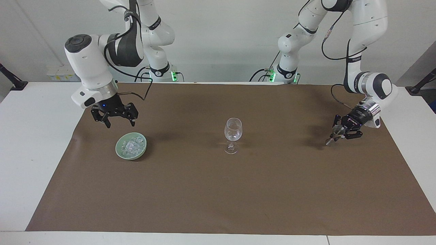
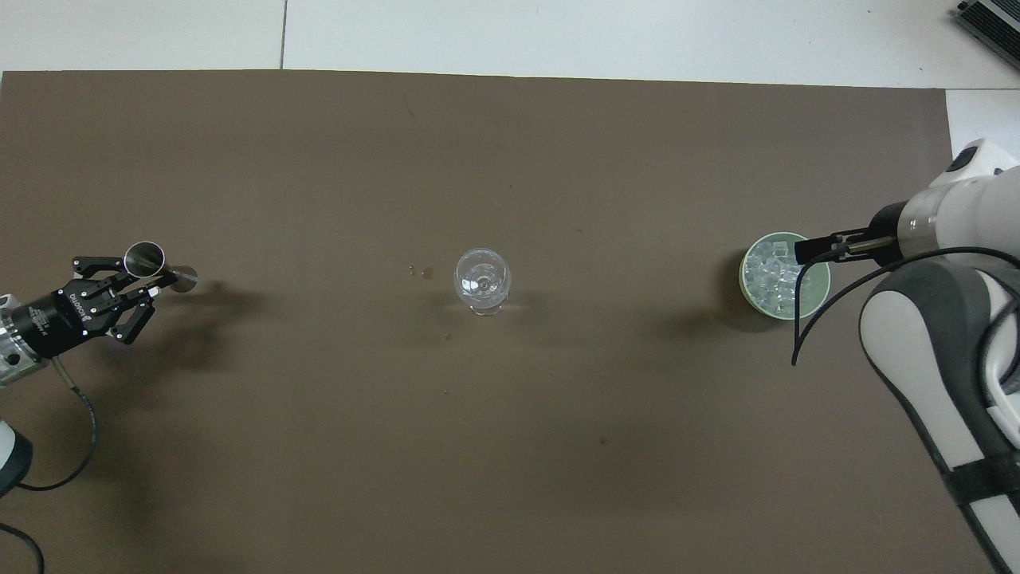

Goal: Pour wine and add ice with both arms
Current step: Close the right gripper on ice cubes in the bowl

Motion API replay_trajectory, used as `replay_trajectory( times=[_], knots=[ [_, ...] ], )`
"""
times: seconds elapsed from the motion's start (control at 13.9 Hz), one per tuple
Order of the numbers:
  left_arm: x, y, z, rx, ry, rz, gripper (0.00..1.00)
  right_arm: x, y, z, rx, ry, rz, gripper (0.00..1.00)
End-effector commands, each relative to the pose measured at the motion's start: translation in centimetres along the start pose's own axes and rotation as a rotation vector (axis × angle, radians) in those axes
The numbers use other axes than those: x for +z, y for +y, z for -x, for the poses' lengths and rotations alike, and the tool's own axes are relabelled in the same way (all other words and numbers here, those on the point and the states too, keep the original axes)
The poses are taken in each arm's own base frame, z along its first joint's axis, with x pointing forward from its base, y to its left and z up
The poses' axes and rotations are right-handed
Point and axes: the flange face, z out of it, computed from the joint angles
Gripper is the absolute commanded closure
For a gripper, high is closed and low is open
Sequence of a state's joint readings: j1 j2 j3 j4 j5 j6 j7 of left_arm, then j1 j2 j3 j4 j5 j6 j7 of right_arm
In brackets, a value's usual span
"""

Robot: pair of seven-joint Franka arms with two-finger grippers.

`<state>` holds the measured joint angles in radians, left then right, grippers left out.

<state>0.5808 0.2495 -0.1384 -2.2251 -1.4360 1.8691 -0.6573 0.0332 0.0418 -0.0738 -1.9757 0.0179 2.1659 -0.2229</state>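
Note:
The robot's right gripper needs to dip down and close on the ice in the middle of the pale green bowl (image 2: 782, 279).
A clear wine glass (image 1: 233, 131) stands upright mid-mat; it also shows in the overhead view (image 2: 482, 279). A pale green bowl (image 1: 118, 150) holding ice (image 1: 131, 145) sits toward the right arm's end, seen from above too, bowl (image 2: 743, 281) and ice (image 2: 769, 275). My right gripper (image 1: 119, 121) is open and empty, hovering just above the bowl at its edge nearer the robots. My left gripper (image 1: 340, 131) is shut on a small metal jigger (image 1: 335, 133), tilted, low over the mat at the left arm's end; the jigger also shows from above (image 2: 146, 258).
A brown mat (image 1: 218, 197) covers most of the white table (image 1: 34, 136). A few small droplets (image 2: 422, 273) lie on the mat beside the glass, toward the left arm's end.

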Motion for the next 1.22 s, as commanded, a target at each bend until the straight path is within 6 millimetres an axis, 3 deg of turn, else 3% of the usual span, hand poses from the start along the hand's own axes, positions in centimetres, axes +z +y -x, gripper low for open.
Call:
replay_trajectory(
  times=[0.0, 0.29, 0.58, 1.01, 1.15],
  knots=[
    [0.7, 1.0, -1.0, -0.035, -0.058, -0.01, 1.0, 3.8, 0.6, 1.6, -0.143, 0.02, -0.005, 0.0],
    [1.5, 1.1, -2.4, -0.064, -0.073, -0.016, 1.0, 8.4, 0.6, 2.2, -0.24, 0.02, -0.002, 0.0],
    [2.1, 1.3, -3.5, -0.08, -0.083, -0.017, 1.0, 10.3, 1.4, 2.6, -0.27, 0.024, -0.02, 0.0],
    [3.4, 1.0, -3.9, -0.093, -0.09, -0.029, 1.0, 11.7, 2.7, 3.2, -0.296, 0.019, -0.062, 0.32],
    [3.7, 0.9, -4.2, -0.098, -0.092, -0.029, 1.0, 11.9, 2.9, 3.3, -0.29, 0.017, -0.062, 0.35]
  ],
)
